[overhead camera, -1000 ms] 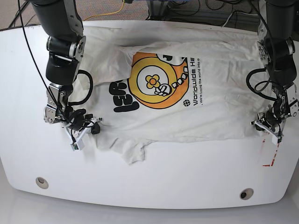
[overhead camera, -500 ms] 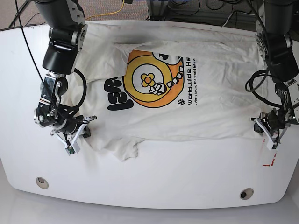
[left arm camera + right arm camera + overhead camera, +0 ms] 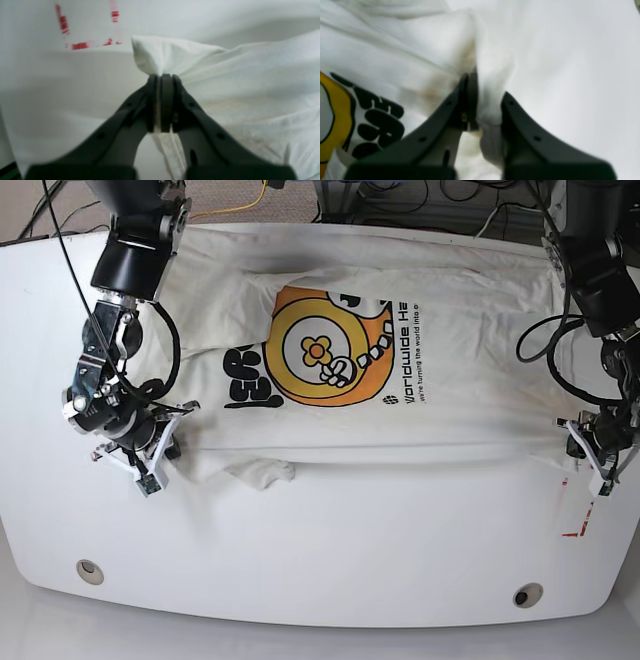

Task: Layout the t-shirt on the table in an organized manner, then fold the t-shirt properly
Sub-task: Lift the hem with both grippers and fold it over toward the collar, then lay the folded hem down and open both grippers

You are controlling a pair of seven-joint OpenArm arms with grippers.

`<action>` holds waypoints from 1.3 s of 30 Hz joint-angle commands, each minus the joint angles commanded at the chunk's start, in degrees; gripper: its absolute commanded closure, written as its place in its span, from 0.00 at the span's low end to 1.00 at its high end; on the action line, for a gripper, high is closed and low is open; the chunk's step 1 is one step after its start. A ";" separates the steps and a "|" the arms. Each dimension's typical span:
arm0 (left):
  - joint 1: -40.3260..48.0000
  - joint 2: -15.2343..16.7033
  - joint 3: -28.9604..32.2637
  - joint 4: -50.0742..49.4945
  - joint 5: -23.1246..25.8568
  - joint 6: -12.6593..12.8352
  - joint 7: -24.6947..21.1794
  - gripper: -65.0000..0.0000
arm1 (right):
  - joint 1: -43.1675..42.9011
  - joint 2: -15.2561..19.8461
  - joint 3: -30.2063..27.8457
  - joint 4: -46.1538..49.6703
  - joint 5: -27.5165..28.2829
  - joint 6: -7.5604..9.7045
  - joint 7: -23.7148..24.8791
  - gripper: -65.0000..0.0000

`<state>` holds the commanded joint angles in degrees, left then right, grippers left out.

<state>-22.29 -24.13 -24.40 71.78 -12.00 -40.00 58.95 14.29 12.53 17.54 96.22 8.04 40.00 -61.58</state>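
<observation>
I should let go of the t-shirt's corner with my left gripper by the t-shirt's side edge level with the orange flower graphic [image 3: 567, 363].
The off-white t-shirt [image 3: 470, 380] lies spread across the white table [image 3: 350, 550], print side up, with its orange flower graphic [image 3: 320, 355] near the middle. Its near edge runs taut and nearly straight between the two grippers. My right gripper [image 3: 150, 465] is shut on a bunched fold of the t-shirt [image 3: 445, 45] at the shirt's left end; black lettering [image 3: 377, 120] shows beside the right gripper [image 3: 486, 85]. Over at the table's right side, my left gripper [image 3: 592, 455] is shut on a corner of the t-shirt [image 3: 250, 87]. A small tuft of cloth pokes past the left gripper's [image 3: 162, 77] closed tips.
A red-outlined tape mark [image 3: 575, 525] sits just beyond the left gripper, also seen as the tape mark [image 3: 85, 45] in the left wrist view. Two grey grommet holes [image 3: 90, 569] [image 3: 521, 595] lie near the front edge. A crumpled sleeve [image 3: 255, 473] sticks out below the shirt's near edge.
Both grippers have moved outward, away from each other, each still holding cloth. The shirt has stretched wider and its near edge has straightened; the loose sleeve has drawn in.
</observation>
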 joint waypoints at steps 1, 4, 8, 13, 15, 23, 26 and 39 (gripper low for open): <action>0.35 0.00 -0.09 1.14 0.00 0.00 0.88 1.00 | -0.79 0.00 0.00 1.58 0.00 0.00 -1.05 1.00; 1.93 0.00 -0.35 4.57 0.00 0.00 3.34 1.00 | -3.08 -1.14 0.09 6.24 0.00 0.00 -4.04 1.00; 4.40 0.18 -1.05 8.79 0.00 0.00 6.86 1.00 | -6.68 -2.20 1.93 12.13 0.00 0.00 -6.51 1.00; 7.91 0.88 -1.32 14.51 0.00 0.00 10.29 1.00 | -10.90 -3.78 2.64 16.09 0.09 0.00 -8.09 1.00; 10.20 1.05 -1.32 17.32 0.00 0.00 10.46 1.00 | -13.01 -3.96 2.64 17.58 0.09 0.00 -8.79 1.00; 18.64 1.14 -1.32 24.88 0.09 0.00 10.55 1.00 | -19.87 -4.04 2.64 19.08 0.09 0.00 -8.88 1.00; 21.10 1.14 -1.32 25.58 0.09 0.00 10.55 1.00 | -21.54 -4.04 2.64 19.16 0.09 0.00 -8.88 1.00; 27.16 0.97 -1.32 25.14 0.26 0.00 10.55 0.99 | -24.70 -4.04 4.66 19.25 0.09 0.00 -8.88 0.85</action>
<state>4.88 -23.16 -25.71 96.92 -11.74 -40.00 69.49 -10.42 8.48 22.20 115.47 8.13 40.00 -70.46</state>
